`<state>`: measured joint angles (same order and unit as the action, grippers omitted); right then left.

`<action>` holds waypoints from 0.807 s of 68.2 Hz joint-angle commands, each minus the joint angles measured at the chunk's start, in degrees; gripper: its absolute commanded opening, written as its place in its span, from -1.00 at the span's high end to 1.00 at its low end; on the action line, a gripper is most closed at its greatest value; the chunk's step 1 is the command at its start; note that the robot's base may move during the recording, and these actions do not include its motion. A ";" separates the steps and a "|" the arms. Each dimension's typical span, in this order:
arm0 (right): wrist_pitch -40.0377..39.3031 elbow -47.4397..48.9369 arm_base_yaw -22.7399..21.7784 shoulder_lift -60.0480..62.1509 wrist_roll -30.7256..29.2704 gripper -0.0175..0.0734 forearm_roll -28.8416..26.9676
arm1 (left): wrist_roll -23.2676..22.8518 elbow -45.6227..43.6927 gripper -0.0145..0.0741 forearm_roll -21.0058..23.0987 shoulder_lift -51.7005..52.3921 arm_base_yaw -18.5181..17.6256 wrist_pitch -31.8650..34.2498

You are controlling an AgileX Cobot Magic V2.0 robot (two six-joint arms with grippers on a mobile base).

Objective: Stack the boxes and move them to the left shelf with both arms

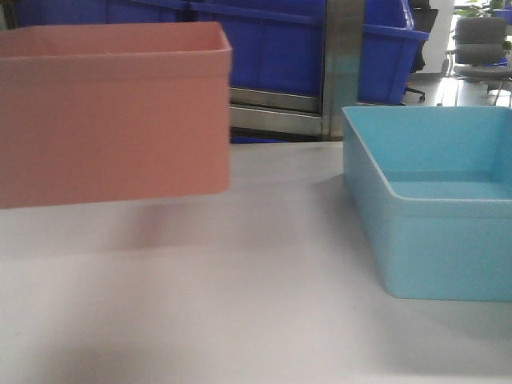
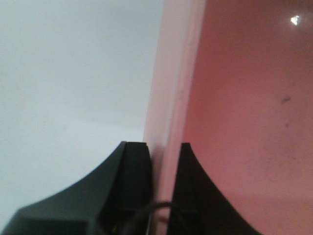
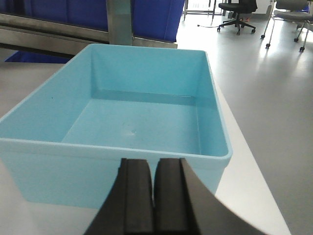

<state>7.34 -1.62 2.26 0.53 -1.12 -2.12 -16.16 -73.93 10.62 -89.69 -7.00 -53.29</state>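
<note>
I will release the salmon pink box, which hangs above the table now, with my left gripper on the open white table [image 1: 156, 264] beside the light blue box.
A salmon pink box [image 1: 112, 112] hangs above the white table at the left of the front view, its shadow below it. My left gripper [image 2: 164, 147] is shut on this box's wall [image 2: 168, 88], one finger outside and one inside. The light blue box [image 1: 432, 200] rests on the table at the right, empty. In the right wrist view my right gripper [image 3: 154, 164] is shut with nothing in it, just in front of the near wall of the light blue box [image 3: 117, 122]. The left shelf shows nowhere in these views.
Dark blue bins [image 1: 272, 40] stand behind a steel rail and post [image 1: 340, 64] at the back. Office chairs [image 1: 480, 48] are on the floor at far right. The table's right edge [image 3: 259, 196] runs close beside the light blue box.
</note>
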 commanded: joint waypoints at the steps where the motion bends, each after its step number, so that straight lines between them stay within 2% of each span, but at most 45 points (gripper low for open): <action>1: -5.49 1.00 -0.29 1.23 -0.16 0.49 -0.01 | -4.07 1.63 0.68 2.12 3.05 -3.51 5.93; 16: -5.49 1.00 -0.29 1.23 -0.16 0.49 -0.01 | -4.68 11.41 0.68 1.17 3.05 -11.54 11.16; 24: -5.49 1.00 -0.29 1.23 -0.16 0.49 -0.01 | -4.68 15.81 0.68 -0.09 3.05 -14.42 16.45; 33: -5.49 1.00 -0.29 1.23 -0.16 0.49 -0.01 | -4.68 18.98 0.68 -0.09 2.66 -14.88 21.09; 46: -5.49 1.00 -0.29 1.23 -0.16 0.49 -0.01 | -4.68 19.61 0.68 -0.12 1.67 -14.76 22.27; 55: -5.49 1.00 -0.29 1.23 -0.16 0.49 -0.01 | -6.74 19.61 0.67 -0.12 1.57 -14.76 23.75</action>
<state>7.34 -1.62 2.26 0.53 -1.12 -2.12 -20.76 -52.75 8.87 -90.23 -21.44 -33.76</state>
